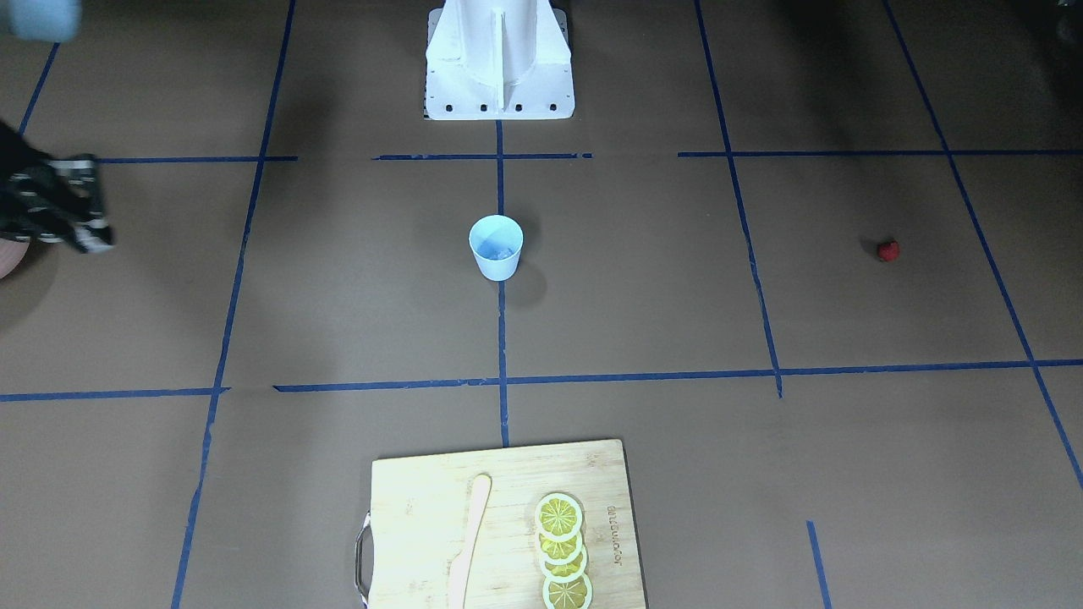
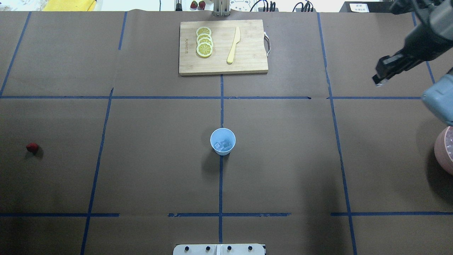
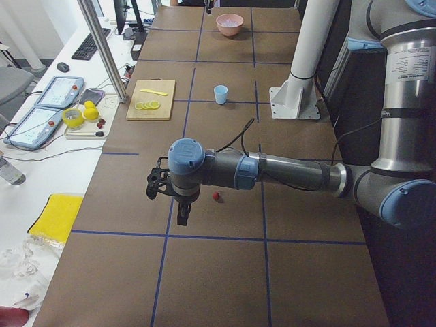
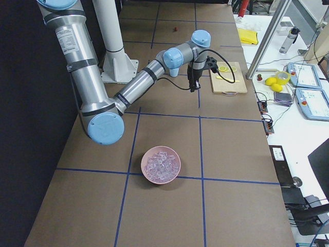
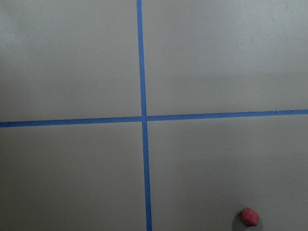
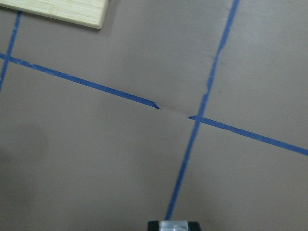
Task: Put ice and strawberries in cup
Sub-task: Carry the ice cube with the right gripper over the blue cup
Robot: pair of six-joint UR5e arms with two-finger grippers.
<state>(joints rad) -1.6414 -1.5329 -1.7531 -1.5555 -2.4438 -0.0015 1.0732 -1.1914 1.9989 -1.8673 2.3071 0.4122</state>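
The ice cube in my right gripper needs to be let go beside the clear ice inside the pale blue cup [image 1: 498,247].
The pale blue cup [image 2: 222,141] stands upright at the table's middle, also in the front view [image 1: 496,247], with clear ice [image 2: 223,144] inside. More ice fills the pink bowl [image 4: 161,163]. The red strawberry [image 2: 32,147] lies on the table at the far left, also in the left wrist view [image 5: 249,217] at the bottom. My left gripper [image 3: 181,216] hangs above the table close to the strawberry [image 3: 216,196]; I cannot tell whether it is open or shut. My right gripper [image 2: 379,78] is high at the far right, holding a clear piece of ice.
A wooden cutting board [image 2: 247,63] with lemon slices [image 2: 204,41] and a wooden knife [image 2: 233,45] lies at the far middle. The pink bowl [image 2: 444,150] sits at the right edge. The robot base [image 1: 499,59] stands behind the cup.
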